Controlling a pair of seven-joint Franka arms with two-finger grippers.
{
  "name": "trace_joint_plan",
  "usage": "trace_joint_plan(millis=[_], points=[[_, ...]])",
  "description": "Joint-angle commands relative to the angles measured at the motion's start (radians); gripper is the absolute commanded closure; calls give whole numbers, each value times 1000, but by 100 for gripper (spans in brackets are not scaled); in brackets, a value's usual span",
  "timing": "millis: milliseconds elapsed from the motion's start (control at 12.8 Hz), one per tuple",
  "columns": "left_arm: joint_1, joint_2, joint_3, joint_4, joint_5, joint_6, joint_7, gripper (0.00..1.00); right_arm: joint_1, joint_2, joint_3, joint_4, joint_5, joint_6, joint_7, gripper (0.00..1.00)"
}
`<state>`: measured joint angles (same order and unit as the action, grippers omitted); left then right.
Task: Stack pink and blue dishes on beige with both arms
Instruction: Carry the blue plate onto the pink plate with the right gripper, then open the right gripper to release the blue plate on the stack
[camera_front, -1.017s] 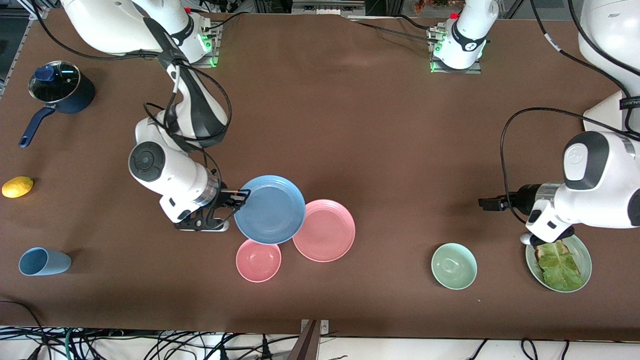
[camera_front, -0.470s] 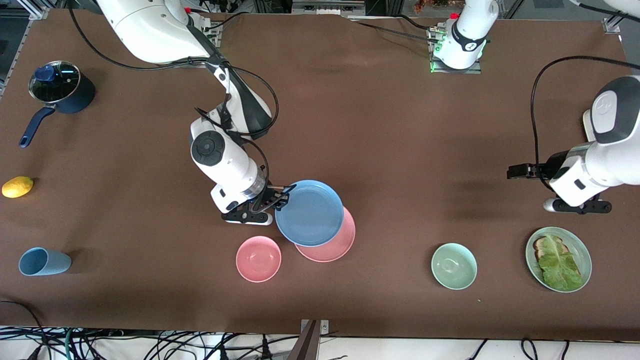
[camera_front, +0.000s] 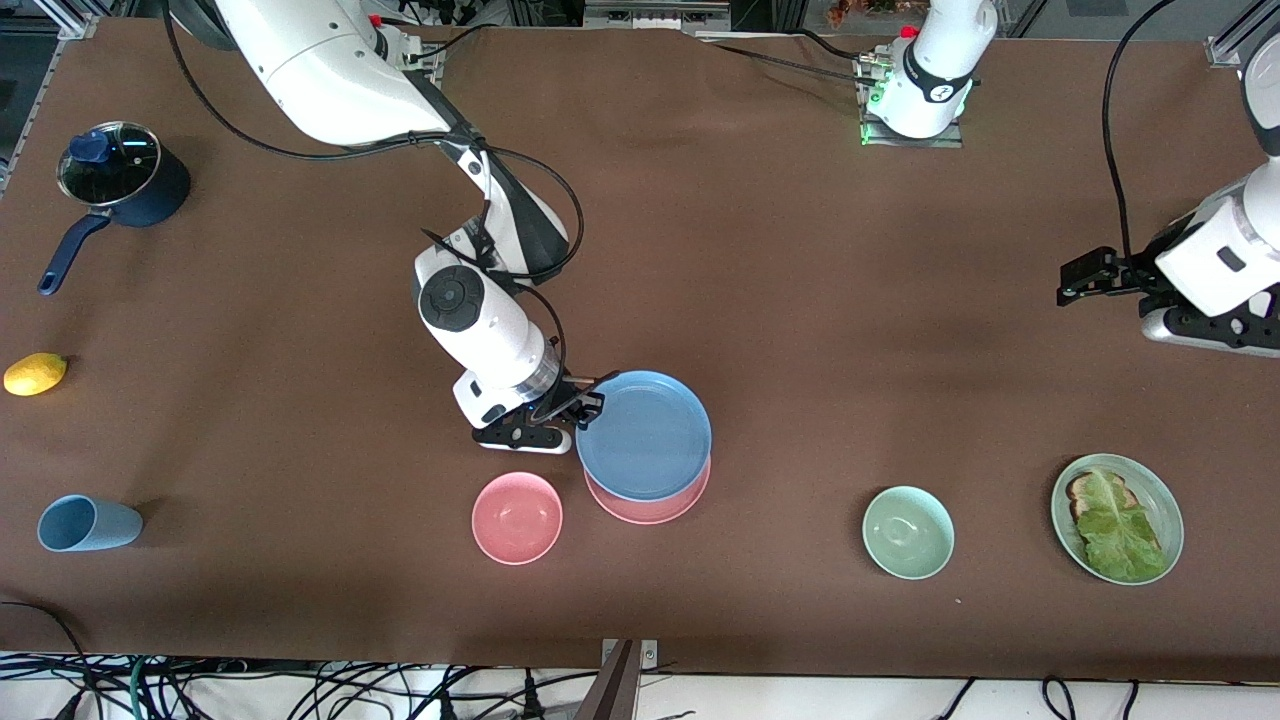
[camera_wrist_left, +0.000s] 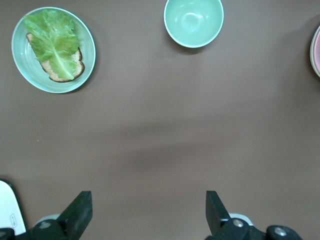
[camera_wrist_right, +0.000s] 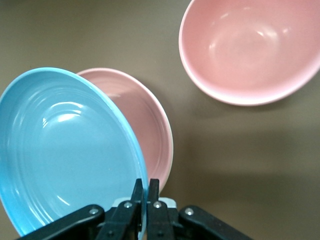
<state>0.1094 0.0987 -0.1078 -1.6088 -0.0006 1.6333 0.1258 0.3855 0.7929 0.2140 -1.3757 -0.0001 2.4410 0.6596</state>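
Next, I release the blue plate from my right gripper squarely on top of the pink plate (camera_front: 647, 462) (camera_wrist_right: 104, 137) next to the pink bowl.
My right gripper (camera_front: 587, 405) is shut on the rim of the blue plate (camera_front: 645, 435). It holds the plate slightly tilted over the pink plate (camera_front: 650, 508), of which only a crescent shows. In the right wrist view the fingers (camera_wrist_right: 136, 192) pinch the blue plate (camera_wrist_right: 65, 150) edge, with the pink plate (camera_wrist_right: 152, 125) underneath. My left gripper (camera_front: 1082, 277) hangs open over bare table at the left arm's end. In the left wrist view it (camera_wrist_left: 147, 210) has nothing between its fingers (camera_wrist_left: 80, 212). No beige plate is in view.
A pink bowl (camera_front: 517, 517) sits beside the plates, nearer the front camera. A green bowl (camera_front: 907, 531) and a green plate with lettuce (camera_front: 1160, 500) lie toward the left arm's end. A lidded pot (camera_front: 120, 180), a lemon (camera_front: 35, 373) and a light blue cup (camera_front: 85, 523) are at the right arm's end.
My right gripper carried the blue plate from beside the pink plate to over it. My left gripper drew back from the lettuce plate toward the robots' bases.
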Motion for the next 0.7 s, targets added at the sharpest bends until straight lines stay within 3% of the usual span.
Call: trace_joint_plan(millis=[0,626], points=[[-37,-69,27,-36,22,-20,22,0,9,89,-7,110,-46,32,17,100],[6,-86,20,-3,10,-95,38,0,24,134,-15,109,-89,73,20,100]])
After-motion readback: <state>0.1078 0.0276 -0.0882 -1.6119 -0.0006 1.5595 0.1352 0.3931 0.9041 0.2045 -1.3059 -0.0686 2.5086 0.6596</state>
